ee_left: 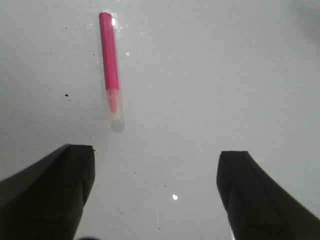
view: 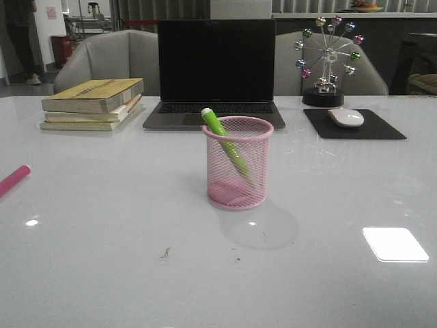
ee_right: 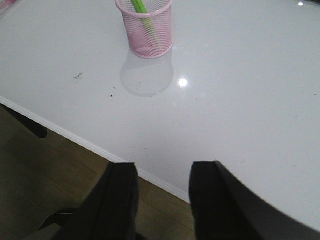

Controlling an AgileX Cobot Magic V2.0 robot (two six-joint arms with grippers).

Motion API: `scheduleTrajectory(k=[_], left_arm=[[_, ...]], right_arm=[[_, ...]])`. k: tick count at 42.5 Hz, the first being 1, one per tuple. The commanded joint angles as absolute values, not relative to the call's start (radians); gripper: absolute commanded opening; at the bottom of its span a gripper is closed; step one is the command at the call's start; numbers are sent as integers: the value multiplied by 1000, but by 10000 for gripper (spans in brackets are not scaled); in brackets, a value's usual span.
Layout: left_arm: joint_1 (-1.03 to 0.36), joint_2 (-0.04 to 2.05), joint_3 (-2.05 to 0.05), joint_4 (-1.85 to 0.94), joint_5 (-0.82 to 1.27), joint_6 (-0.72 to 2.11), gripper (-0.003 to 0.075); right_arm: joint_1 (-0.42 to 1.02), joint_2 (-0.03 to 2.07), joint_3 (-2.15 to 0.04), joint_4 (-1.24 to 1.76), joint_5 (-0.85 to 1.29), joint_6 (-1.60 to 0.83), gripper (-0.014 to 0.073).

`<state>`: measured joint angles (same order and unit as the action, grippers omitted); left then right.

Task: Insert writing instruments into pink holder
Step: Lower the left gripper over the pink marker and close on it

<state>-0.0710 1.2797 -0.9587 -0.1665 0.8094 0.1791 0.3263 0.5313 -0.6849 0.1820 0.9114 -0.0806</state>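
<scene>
I should next move my left gripper to the magenta pen's body (view: 15, 178) (ee_left: 108, 47), away from the pen's clear end, and close it there.
The pink mesh holder (view: 237, 162) stands mid-table in front of the laptop, with the lime green pen (view: 217, 127) leaning inside it, white end up. Both also show in the right wrist view as the holder (ee_right: 148, 31) and green pen (ee_right: 139, 7). The magenta pen (view: 13, 180) lies flat at the table's far left edge. In the left wrist view that pen (ee_left: 110, 55) lies ahead of my left gripper (ee_left: 155, 160), which is open and empty above the table. My right gripper (ee_right: 162, 172) is open and empty over the table's near edge. Neither gripper shows in the front view.
A laptop (view: 217, 72) stands behind the holder. Stacked books (view: 93, 102) lie at the back left. A mouse (view: 346, 117) on a black pad and a ball ornament (view: 328, 58) are at the back right. Floor (ee_right: 45, 180) lies beyond the table's near edge.
</scene>
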Motion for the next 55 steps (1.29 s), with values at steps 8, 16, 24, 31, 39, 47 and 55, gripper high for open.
scheduleTrajectory(k=[8,16,24,31,39,47,55], left_arm=[[-35,1528,-1159,-151,785,170,560],[-35,1696,-1293,-89,785,170,560],[-35,1823,-1409,-81,792,170,559],[-32,1907,-1485,-81,809,151,559],[-32,1974,-1536,-81,811,151,559],[-32,2013,-1557,-81,807,151,559],[-32,2037,-1569,-81,810,151,559]], right_arm=[[321,535,-713,181,844,-83,374],[321,535,-713,181,844,-83,374],[321,535,-713,181,844,-83,374],[321,535,-713,181,844,-83,374],[321,535,-713,181,844,-83,374],[321,535,-713,181,845,-83,374],[321,535,-713,181,845,-83,374]])
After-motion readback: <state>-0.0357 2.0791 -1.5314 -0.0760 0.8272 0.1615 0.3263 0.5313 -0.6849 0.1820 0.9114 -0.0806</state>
